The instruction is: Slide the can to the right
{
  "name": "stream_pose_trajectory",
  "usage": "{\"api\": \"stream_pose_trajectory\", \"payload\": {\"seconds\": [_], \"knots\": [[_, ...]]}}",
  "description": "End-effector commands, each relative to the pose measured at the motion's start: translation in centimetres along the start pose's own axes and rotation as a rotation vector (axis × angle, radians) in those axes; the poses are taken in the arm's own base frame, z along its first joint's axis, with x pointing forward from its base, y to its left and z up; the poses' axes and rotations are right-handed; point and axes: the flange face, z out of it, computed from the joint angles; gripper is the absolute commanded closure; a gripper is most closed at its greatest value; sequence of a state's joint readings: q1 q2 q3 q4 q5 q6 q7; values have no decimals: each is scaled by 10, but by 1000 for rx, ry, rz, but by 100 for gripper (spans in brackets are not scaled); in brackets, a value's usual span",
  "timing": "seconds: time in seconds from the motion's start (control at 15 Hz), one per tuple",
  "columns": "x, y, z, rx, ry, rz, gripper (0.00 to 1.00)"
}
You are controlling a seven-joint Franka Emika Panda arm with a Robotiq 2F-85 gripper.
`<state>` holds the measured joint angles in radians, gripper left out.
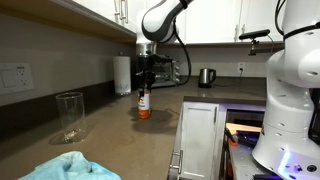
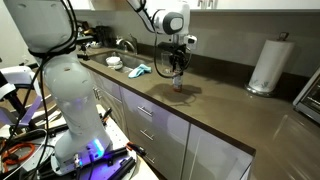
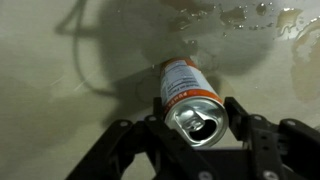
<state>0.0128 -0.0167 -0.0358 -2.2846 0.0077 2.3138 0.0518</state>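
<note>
Next, I set the can on the brown countertop closer to the countertop's edge (image 1: pixel 159 109) above the white cabinet with my gripper.
The can (image 1: pixel 143 105) stands upright on the brown countertop (image 1: pixel 110 125), white above and red-orange below. It also shows in an exterior view (image 2: pixel 178 83). In the wrist view the can (image 3: pixel 183 88) is seen from above, its opened silver top between the two black fingers. My gripper (image 3: pixel 196 117) reaches straight down over it, with one finger against each side of the top. In both exterior views the gripper (image 1: pixel 144 90) (image 2: pixel 178 72) covers the can's upper part.
A clear glass (image 1: pixel 70 115) stands on the counter to one side. A paper towel roll (image 1: pixel 122 75) (image 2: pixel 268 65) stands by the wall. A kettle (image 1: pixel 206 77), a blue cloth (image 1: pixel 70 168) (image 2: pixel 138 71) and a sink (image 2: pixel 112 62) are nearby.
</note>
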Motion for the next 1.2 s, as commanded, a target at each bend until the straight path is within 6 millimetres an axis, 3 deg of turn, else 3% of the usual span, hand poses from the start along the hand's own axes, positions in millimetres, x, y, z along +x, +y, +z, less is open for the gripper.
{"api": "stream_pose_trajectory", "payload": {"seconds": [0.0, 1.13], "knots": [[-13, 24, 4, -2, -4, 39, 62], [-13, 114, -6, -42, -20, 139, 62]]}}
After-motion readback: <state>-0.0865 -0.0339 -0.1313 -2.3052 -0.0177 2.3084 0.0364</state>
